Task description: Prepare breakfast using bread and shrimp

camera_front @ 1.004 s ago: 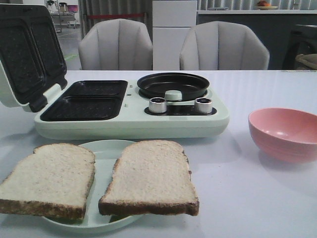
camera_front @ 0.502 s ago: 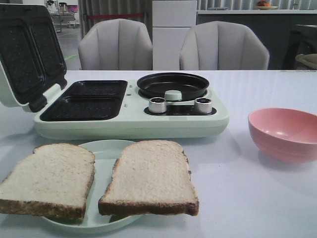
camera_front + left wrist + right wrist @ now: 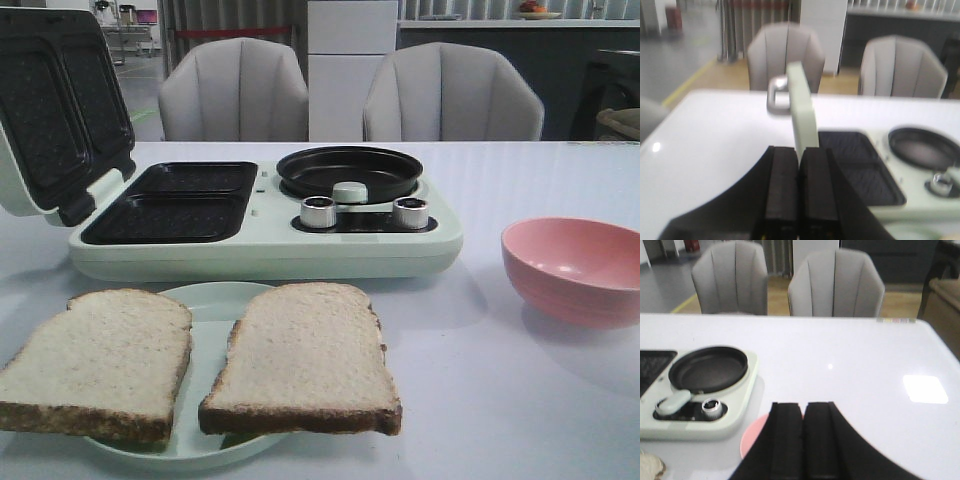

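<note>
The robot's left gripper will next grab the slice of bread nearest the breakfast maker's raised lid by its outer edge (image 3: 30, 372), away from the other slice.
Two slices of white bread, one on the left (image 3: 98, 360) and one on the right (image 3: 303, 357), lie side by side on a pale green plate (image 3: 212, 302) at the table's front. The shrimp is not in view. Neither gripper shows in the front view. In the left wrist view my left gripper (image 3: 798, 152) is shut and empty, raised above the table, facing the raised lid (image 3: 802, 110) of the breakfast maker. In the right wrist view my right gripper (image 3: 803, 406) is shut and empty, above the pink bowl (image 3: 752, 436).
A pale green breakfast maker (image 3: 265, 238) stands behind the plate, its lid (image 3: 55, 105) open to the left, dark sandwich plates (image 3: 178, 203) and a round black pan (image 3: 349, 170) exposed. A pink bowl (image 3: 573, 270) sits on the right. Two grey chairs (image 3: 235, 90) stand beyond the table.
</note>
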Robot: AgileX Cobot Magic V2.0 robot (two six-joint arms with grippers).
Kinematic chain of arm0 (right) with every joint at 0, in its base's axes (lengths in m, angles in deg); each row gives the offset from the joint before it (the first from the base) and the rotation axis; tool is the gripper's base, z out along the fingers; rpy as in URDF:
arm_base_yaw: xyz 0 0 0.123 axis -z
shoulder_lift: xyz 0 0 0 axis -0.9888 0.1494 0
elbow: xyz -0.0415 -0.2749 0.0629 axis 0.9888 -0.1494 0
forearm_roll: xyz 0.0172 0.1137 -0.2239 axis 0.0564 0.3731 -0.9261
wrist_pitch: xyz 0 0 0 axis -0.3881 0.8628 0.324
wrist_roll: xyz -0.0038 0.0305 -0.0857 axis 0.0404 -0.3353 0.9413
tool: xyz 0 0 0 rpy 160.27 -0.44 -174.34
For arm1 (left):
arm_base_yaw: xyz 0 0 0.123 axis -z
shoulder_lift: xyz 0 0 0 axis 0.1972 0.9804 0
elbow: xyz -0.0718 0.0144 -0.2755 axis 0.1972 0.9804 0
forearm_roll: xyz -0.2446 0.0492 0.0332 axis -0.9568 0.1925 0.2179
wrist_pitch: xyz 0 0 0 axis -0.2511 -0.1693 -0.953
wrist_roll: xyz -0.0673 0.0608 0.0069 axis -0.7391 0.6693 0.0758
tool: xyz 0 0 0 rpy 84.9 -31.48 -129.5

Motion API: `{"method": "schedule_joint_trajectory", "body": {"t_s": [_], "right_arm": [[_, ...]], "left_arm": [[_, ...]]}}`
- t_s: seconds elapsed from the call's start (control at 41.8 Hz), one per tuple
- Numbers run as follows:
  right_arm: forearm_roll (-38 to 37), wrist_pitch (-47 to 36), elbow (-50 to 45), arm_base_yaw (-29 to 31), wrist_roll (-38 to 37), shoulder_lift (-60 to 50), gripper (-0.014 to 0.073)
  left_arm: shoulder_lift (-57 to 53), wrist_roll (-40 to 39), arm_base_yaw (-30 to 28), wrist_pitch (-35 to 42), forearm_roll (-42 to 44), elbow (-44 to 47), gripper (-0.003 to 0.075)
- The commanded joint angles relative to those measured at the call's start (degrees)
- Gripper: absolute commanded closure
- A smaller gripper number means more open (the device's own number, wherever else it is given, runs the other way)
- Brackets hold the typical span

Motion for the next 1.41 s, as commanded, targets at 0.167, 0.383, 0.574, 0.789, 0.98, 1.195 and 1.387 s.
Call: {"method": "schedule_joint_trajectory", "body": {"t_s": [0.167,0.383,0.574,0.789,0.98,1.195,1.387], "right_arm": [[-0.2,1.8,1.9,0.1,0.1,10.3,0.0559],[-0.2,2.3,1.9,0.1,0.1,15.7,0.0531],[-0.3,1.5,1.9,0.1,0.1,16.5,0.018],[-0.4,0.9,1.9,0.1,0.1,16.5,0.0025],[-0.4,1.6,1.9,0.1,0.1,16.5,0.0025],[-0.4,1.6,1.9,0.1,0.1,16.5,0.0025],[-0.4,1.6,1.9,0.1,0.1,16.5,0.0025]], "left_arm": [[7.6,-0.4,0.2,-1.5,-0.3,-1.3,0.0622],[11.4,-0.4,0.2,-2.9,-0.6,-1.2,0.0598],[12.8,0.1,0.2,-3.0,0.1,-1.2,0.0273],[13.4,5.0,0.9,-2.6,-0.2,-1.2,0.0192],[13.5,12.2,9.4,-1.1,0.2,-1.2,0.0192],[18.5,13.7,26.6,-2.6,10.4,-1.2,0.0192],[27.6,13.4,41.9,-3.8,21.8,1.9,0.0192]]}}
